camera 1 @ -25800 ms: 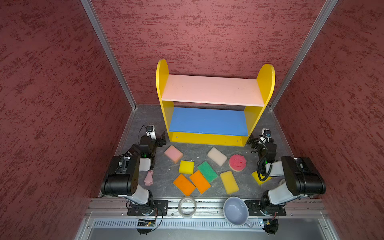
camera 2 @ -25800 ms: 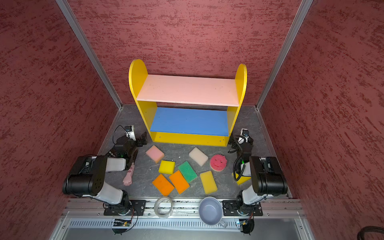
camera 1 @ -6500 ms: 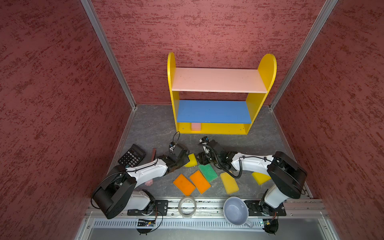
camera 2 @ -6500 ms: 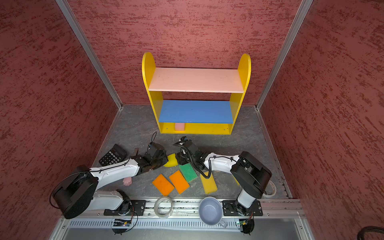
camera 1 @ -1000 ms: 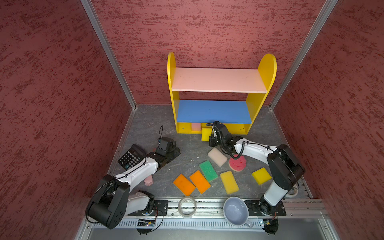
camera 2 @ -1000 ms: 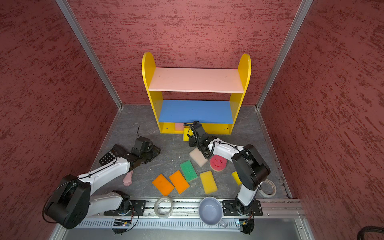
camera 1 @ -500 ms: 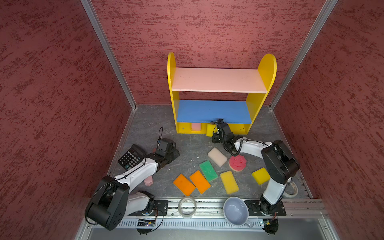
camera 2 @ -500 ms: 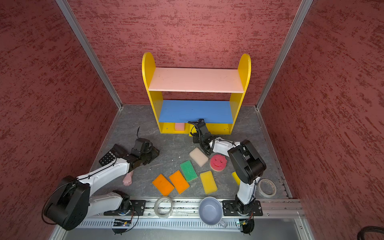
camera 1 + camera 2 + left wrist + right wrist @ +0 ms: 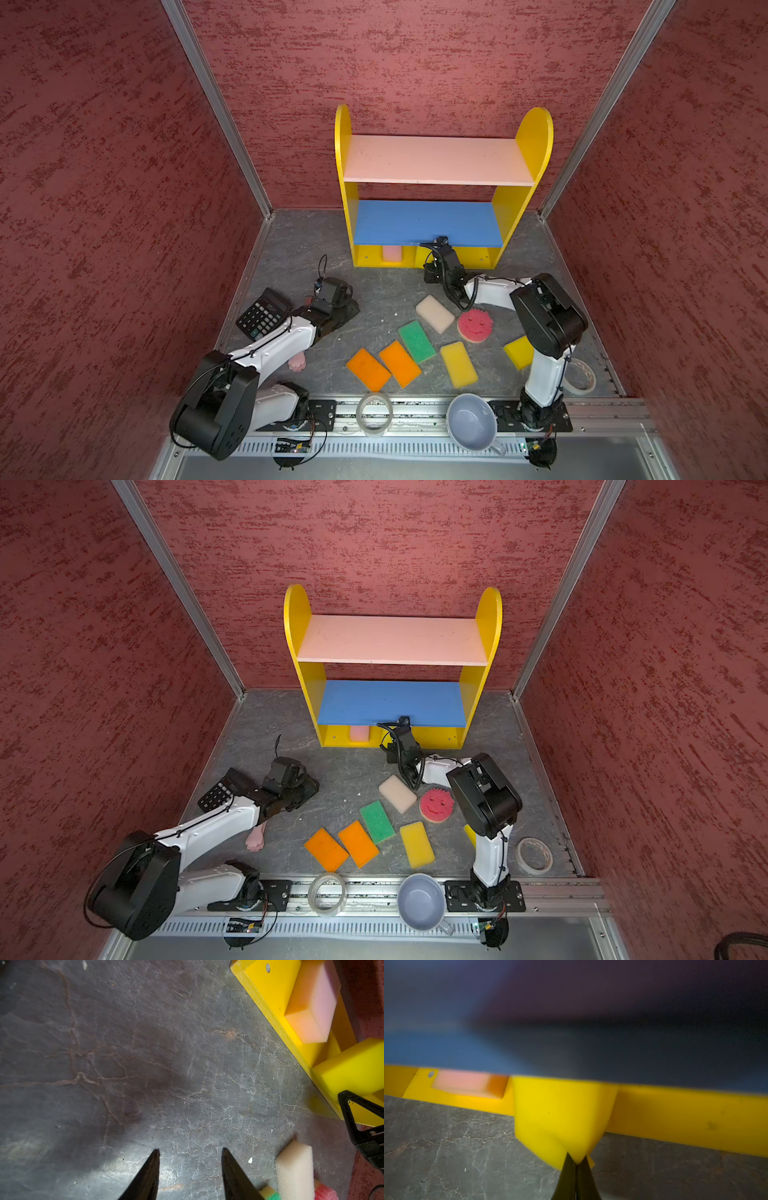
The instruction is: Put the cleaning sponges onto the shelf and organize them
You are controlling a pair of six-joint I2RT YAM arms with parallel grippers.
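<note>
My right gripper is to release the yellow sponge on the bare floor (image 9: 385,312) between the green sponge and my left gripper.
The shelf (image 9: 436,160) stands at the back, with a pink sponge (image 9: 392,253) on its yellow bottom tier. My right gripper (image 9: 576,1160) is shut on a corner of a yellow sponge (image 9: 560,1111), whose far end reaches under the blue board beside the pink one. My left gripper (image 9: 190,1150) hangs open over bare floor, holding nothing. On the floor lie a white sponge (image 9: 434,313), a red smiley sponge (image 9: 475,325), a green one (image 9: 417,341), two orange ones (image 9: 368,369) (image 9: 400,363) and a yellow one (image 9: 459,365). Another yellow one (image 9: 519,352) is partly behind the right arm.
A black calculator (image 9: 263,313) and a pink paw stick (image 9: 296,362) lie by the left arm. Tape rolls (image 9: 375,413) (image 9: 579,376) and a grey bowl (image 9: 472,422) sit near the front rail. Red walls close in on three sides.
The right gripper has carried the yellow sponge farther in, from the shelf's front edge into the bottom tier. The left jaws have closed partway; that arm has drawn back to the left and turned.
</note>
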